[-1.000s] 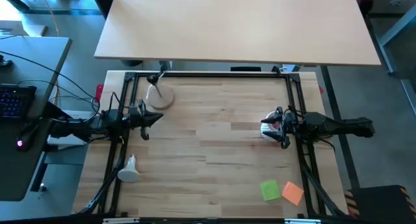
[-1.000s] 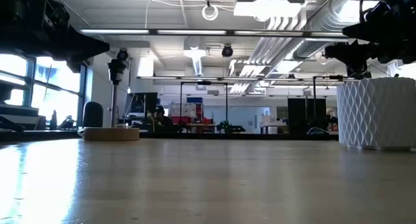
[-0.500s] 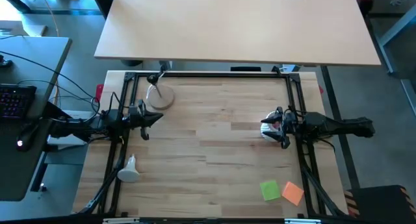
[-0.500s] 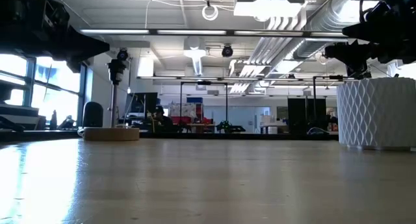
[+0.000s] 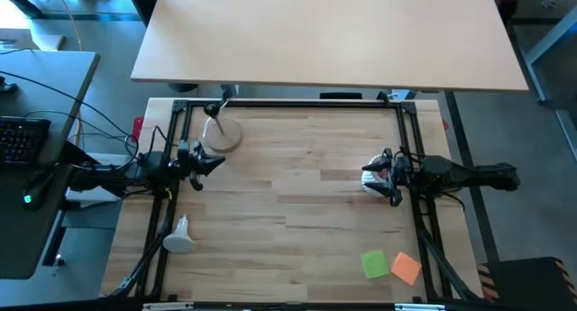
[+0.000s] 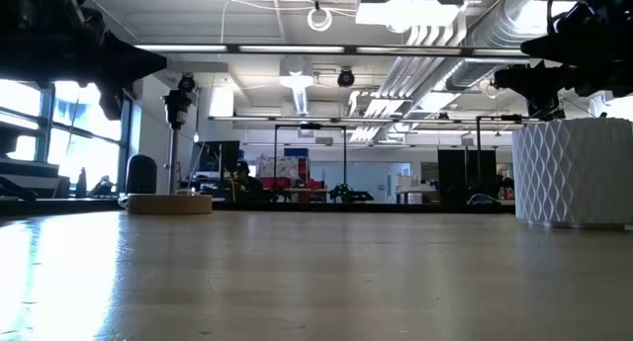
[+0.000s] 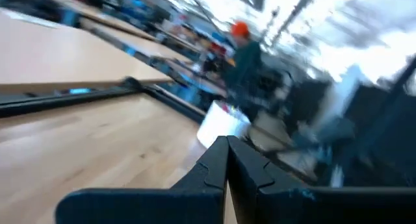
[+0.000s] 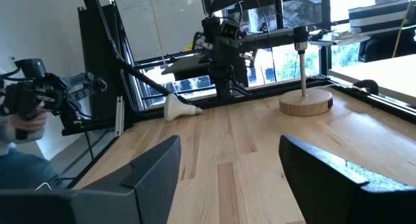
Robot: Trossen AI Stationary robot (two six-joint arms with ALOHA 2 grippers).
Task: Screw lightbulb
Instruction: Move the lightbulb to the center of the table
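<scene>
I will next move my left gripper to the white lightbulb's narrow neck (image 5: 183, 224) and close it there, beside its metal screw end.
The white lightbulb (image 5: 178, 237) lies on its side on the table near the front left corner, globe toward the near edge. It also shows in the right wrist view (image 8: 179, 108). The round wooden lamp base (image 5: 222, 136) with its upright socket stands at the far left. My left gripper (image 5: 218, 160) is shut and empty above the table, just near-side of the lamp base and well to the far side of the bulb. My right gripper (image 5: 386, 178) is open and empty at the table's right side, over a white cup (image 5: 371, 178).
The white patterned cup (image 6: 576, 173) holding pink items stands at the table's right side. A green and an orange paper square (image 5: 390, 265) lie at the front right. A black frame (image 5: 297, 102) runs along the table's edges. Bare wood lies in the middle.
My left gripper has turned slightly, staying shut. The bulb, lamp base and right arm have kept still.
</scene>
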